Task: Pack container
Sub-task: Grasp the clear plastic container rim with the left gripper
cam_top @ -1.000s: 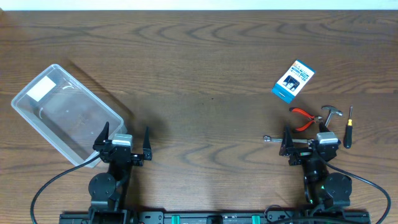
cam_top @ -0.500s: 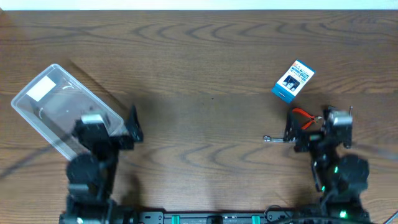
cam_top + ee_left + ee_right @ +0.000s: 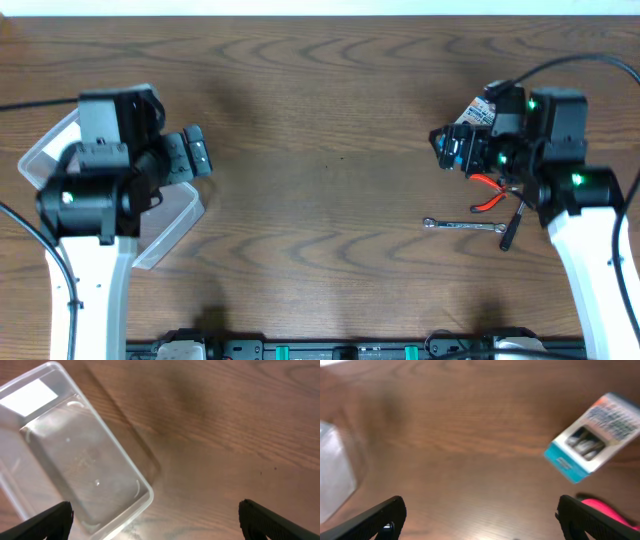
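My left gripper is to grab the clear plastic container next by its long side's rim point(image 3: 184, 186) point(image 3: 127, 461), facing the middle of the table, close to the container's near corner.
The clear plastic container point(image 3: 168, 228) lies at the left of the table, empty, largely hidden under my raised left arm in the overhead view. In the left wrist view the container point(image 3: 75, 460) fills the left half. My left gripper point(image 3: 190, 155) is open and empty above its right edge; its fingertips show at the bottom corners point(image 3: 160, 525). My right gripper point(image 3: 450, 148) is open and empty point(image 3: 480, 520), hovering by a blue and white box point(image 3: 592, 435).
Red-handled pliers point(image 3: 488, 195) lie below the box and show as a pink blur in the right wrist view point(image 3: 612, 510). A silver wrench point(image 3: 462, 225) lies further toward the front. A dark slim tool point(image 3: 509, 228) lies at its right end.
Both arms have risen from their rest pose at the front edge and reached out, the left over the container, the right over the box and tools. Nothing has been picked up.
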